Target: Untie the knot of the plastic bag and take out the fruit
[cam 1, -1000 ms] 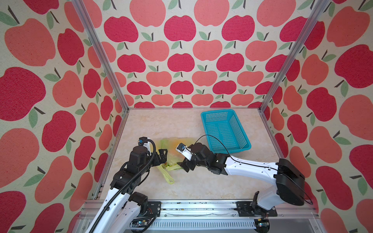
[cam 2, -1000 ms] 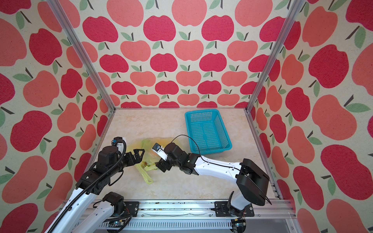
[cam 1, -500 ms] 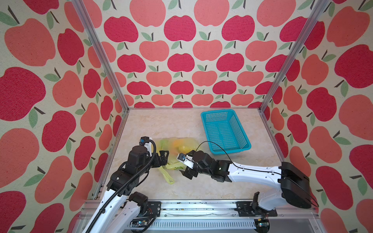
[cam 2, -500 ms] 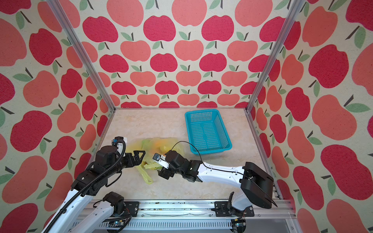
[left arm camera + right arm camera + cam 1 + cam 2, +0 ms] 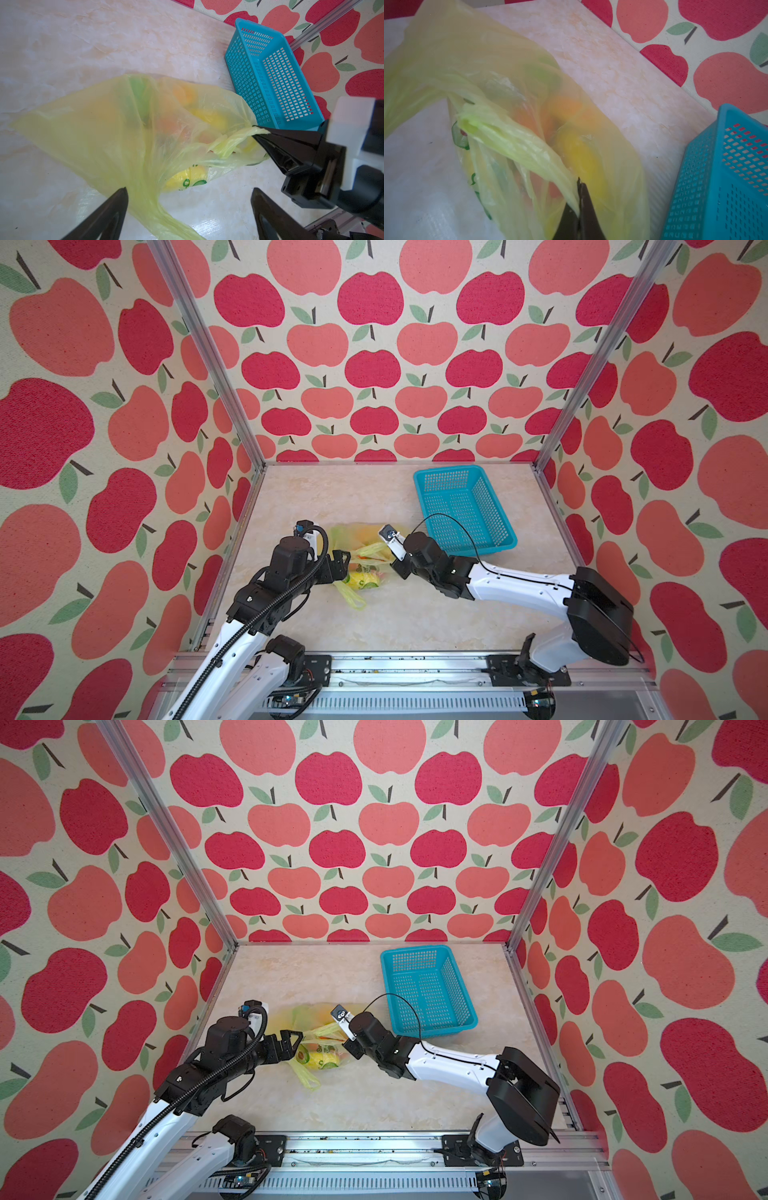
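My left gripper closes next on the loose tail [image 5: 160,212] of the plastic bag, on the near side next to the yellow fruit.
The plastic bag [image 5: 360,539] [image 5: 309,1017] [image 5: 99,128] [image 5: 500,68] lies crumpled on the marble table, pale yellow and translucent. Fruit shows through it: a yellow one [image 5: 362,578] [image 5: 322,1058] [image 5: 187,175] [image 5: 583,153] and an orange one [image 5: 182,93] [image 5: 566,106]. My right gripper [image 5: 394,565] [image 5: 347,1045] [image 5: 255,135] [image 5: 579,182] is shut on a twisted handle strip [image 5: 234,139] [image 5: 517,141] of the bag. The left gripper [image 5: 340,568] [image 5: 291,1046] [image 5: 189,189] is open at the bag's left, with a loose tail [image 5: 353,599] [image 5: 166,216] lying between its fingers. I cannot make out the knot itself.
A teal perforated basket [image 5: 446,471] [image 5: 415,951] [image 5: 245,72] [image 5: 716,187] stands at the back right, just behind the right wrist. Apple-printed walls close in the left, back and right sides. A metal rail [image 5: 415,668] runs along the front edge.
The right gripper, open before, has dipped toward the front of the bag, shut on the handle strip and drawn it back to the right. The left arm has hardly moved.
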You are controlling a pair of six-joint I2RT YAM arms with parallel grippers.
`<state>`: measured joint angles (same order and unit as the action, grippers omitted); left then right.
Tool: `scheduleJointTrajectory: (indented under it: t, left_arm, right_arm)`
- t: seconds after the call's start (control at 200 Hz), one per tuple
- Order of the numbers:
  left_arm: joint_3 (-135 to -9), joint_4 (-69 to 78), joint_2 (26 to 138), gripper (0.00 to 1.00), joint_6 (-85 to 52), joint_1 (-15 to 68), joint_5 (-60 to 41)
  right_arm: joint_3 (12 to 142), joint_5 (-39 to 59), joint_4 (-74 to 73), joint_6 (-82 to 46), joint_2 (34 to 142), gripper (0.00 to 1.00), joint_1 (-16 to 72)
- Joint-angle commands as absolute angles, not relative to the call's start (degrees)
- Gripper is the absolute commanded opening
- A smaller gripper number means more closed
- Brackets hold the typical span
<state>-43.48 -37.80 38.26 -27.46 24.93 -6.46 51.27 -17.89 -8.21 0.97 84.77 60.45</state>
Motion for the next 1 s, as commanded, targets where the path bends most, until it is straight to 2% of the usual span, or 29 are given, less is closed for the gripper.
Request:
scheduleJointTrajectory:
  t: [0.0, 0.255, 0.51, 0.73, 0.84, 0.996]
  left_arm:
    - [-43.2, -35.4, 36.5, 0.92, -26.1, 26.5, -5.4]
    - [-40.6, -30.3, 30.6, 0.90, -24.1, 30.7, -3.8]
    - [-40.1, -26.7, 31.8, 0.94, -20.5, 38.5, 0.3]
    - [-41.5, -24.0, 34.1, 1.00, -13.1, 57.2, 16.0]
    - [-42.4, -22.6, 38.1, 0.99, -8.9, 65.9, 25.3]
    - [-43.6, -22.3, 45.1, 0.99, -8.0, 68.4, 34.9]
  right_arm:
    - [48.0, -13.7, -11.7, -7.3, 80.4, 0.00, 55.9]
    - [48.3, -8.3, -11.8, -13.4, 80.3, 0.00, 49.8]
    - [51.5, -6.2, -9.6, -19.0, 80.4, 0.00, 46.1]
    - [55.5, -6.6, -6.8, -20.6, 82.2, 0.00, 44.6]
    - [58.0, -5.5, -4.9, -21.3, 84.4, 0.00, 43.7]
    - [59.2, -3.5, -4.7, -22.7, 86.6, 0.00, 42.5]
